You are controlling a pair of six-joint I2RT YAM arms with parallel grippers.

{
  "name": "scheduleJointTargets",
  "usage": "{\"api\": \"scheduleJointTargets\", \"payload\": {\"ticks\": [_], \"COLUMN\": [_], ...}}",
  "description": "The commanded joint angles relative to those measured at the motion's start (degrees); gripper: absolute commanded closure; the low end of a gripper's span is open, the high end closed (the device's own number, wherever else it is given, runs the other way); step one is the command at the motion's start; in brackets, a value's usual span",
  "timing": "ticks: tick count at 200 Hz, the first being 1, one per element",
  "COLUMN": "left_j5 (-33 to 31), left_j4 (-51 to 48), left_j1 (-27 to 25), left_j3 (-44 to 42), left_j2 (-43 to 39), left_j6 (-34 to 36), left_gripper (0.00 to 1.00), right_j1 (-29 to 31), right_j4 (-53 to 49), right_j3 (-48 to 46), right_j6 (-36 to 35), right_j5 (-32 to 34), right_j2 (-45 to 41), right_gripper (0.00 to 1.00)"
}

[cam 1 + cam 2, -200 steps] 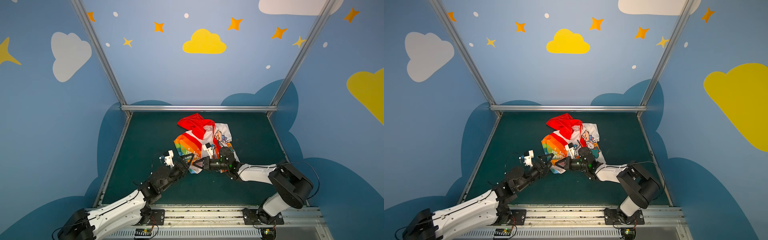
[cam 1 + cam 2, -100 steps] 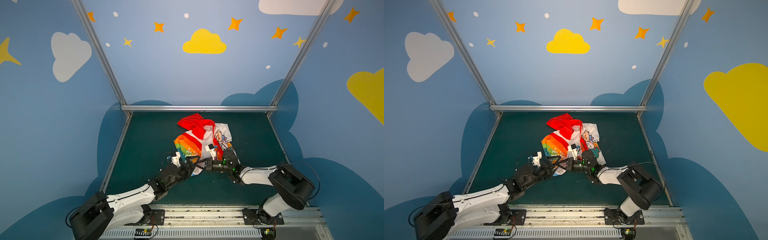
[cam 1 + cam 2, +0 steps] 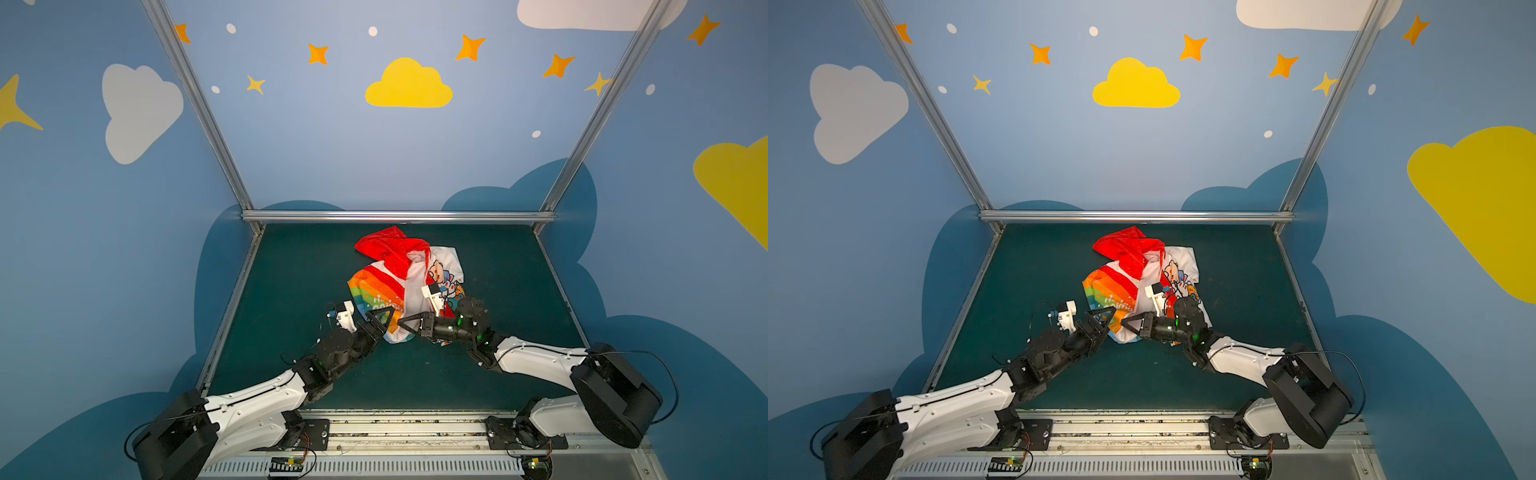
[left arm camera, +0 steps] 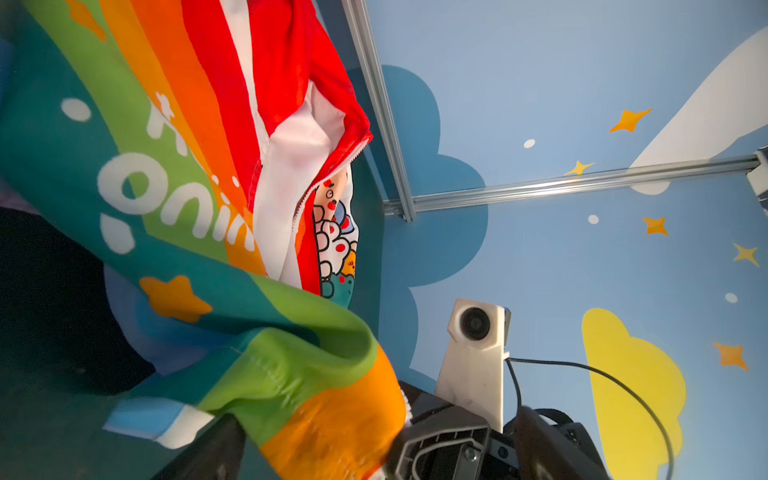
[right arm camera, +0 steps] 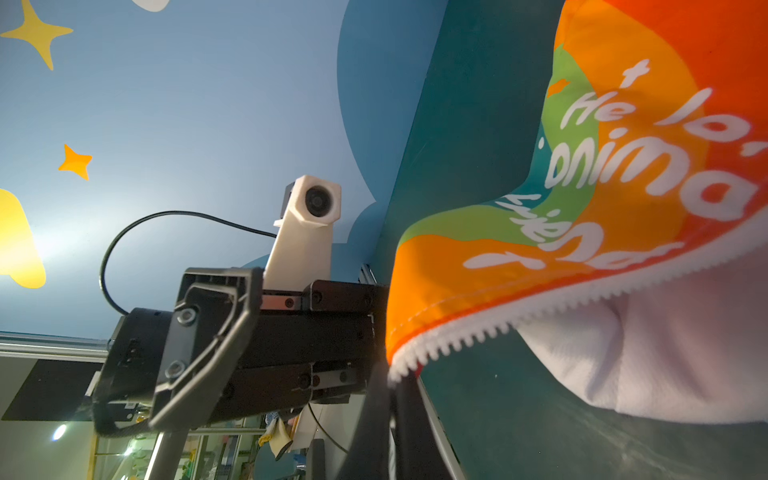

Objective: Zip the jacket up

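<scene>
The spread fingers of my left gripper straddle both the orange hem corner and the end of my right gripper, so next I back my left gripper off and pinch the hem's green stripe [image 4: 260, 400].
The jacket [image 3: 376, 286] [image 3: 1111, 289] lies crumpled mid-mat, red hood toward the back, rainbow panel with white lettering toward the front. Its white zipper [image 5: 519, 309] runs along the orange hem edge, teeth unjoined. My right gripper [image 3: 405, 323] [image 3: 1127, 323] [image 5: 392, 415] is shut on the zipper's lower end, which it holds lifted off the mat. My left gripper [image 3: 384, 322] [image 3: 1102, 320] [image 4: 382, 453] faces it, open, and the jacket's orange hem corner [image 4: 332, 424] hangs between its spread fingers [image 4: 212, 453].
The dark green mat [image 3: 291, 291] is bounded by an aluminium rail [image 3: 395, 216] at the back and blue walls on both sides. Both arms' white links cross the mat's front. The right wrist's camera mount [image 4: 478, 353] stands close to my left gripper.
My left arm has dropped lower and its open gripper has edged closer to the jacket's hem corner. The right gripper has kept its hold and moved a little to the right.
</scene>
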Motion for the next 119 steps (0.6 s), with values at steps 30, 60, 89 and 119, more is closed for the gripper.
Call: {"api": "scheduleJointTargets", "payload": {"ticks": [30, 60, 89, 119], "left_j5": [-3.64, -4.81, -7.43, -7.54], "left_j4": [-4.37, -4.86, -6.1, -3.33], "left_j1": [0.28, 0.28, 0.28, 0.34], "left_j3": [-2.22, -4.19, -5.43, -4.79], "left_j2": [-2.42, -3.84, -4.02, -0.92], "left_j6": [-0.39, -1.34, -4.32, -4.96], "left_gripper": [0.01, 0.01, 0.02, 0.01], "right_j1": [0.55, 0.16, 0.04, -0.09], "right_j4": [8.46, 12.74, 10.95, 9.08], "right_j3": [2.4, 2.4, 0.83, 0.89], "right_j6": [3.43, 5.19, 4.57, 3.1], "right_j5": [-2.23, -3.5, -2.28, -3.32], "right_j2": [5.73, 8.63, 7.24, 6.49], "right_gripper": [1.0, 1.0, 1.0, 1.0]}}
